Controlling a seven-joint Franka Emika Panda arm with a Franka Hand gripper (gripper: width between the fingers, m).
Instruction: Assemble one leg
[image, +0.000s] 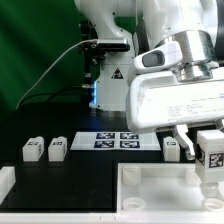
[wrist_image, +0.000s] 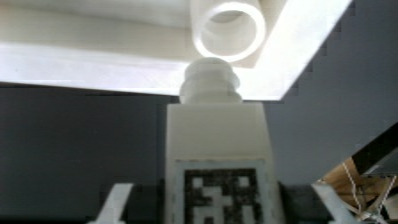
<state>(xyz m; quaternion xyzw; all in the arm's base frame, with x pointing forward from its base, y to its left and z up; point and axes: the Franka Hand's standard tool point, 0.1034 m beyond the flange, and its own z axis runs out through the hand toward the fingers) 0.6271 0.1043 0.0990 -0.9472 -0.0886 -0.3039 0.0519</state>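
Observation:
Next, my gripper releases the leg standing upright in the round corner socket of the white tray-like piece (image: 212, 202) (wrist_image: 230, 31) that is just below it.
My gripper (image: 207, 140) is shut on a leg (image: 212, 152), a chunky white block whose black-and-white tag faces the exterior camera. It holds the leg above the far right edge of the large white tray-like piece (image: 150, 195). In the wrist view the leg (wrist_image: 217, 135) runs out from between my fingers (wrist_image: 119, 203). Its rounded tip lies just short of a round corner socket (wrist_image: 231, 28) of the white piece (wrist_image: 89, 50). Three more legs stand on the dark table: two at the exterior view's left (image: 33, 149) (image: 57, 149) and one just left of my gripper (image: 172, 148).
The marker board (image: 118, 140) lies flat behind the tray-like piece, in the middle of the table. The robot's white base (image: 105, 60) stands behind it, against a green backdrop. A white block (image: 5, 185) sits at the front left edge.

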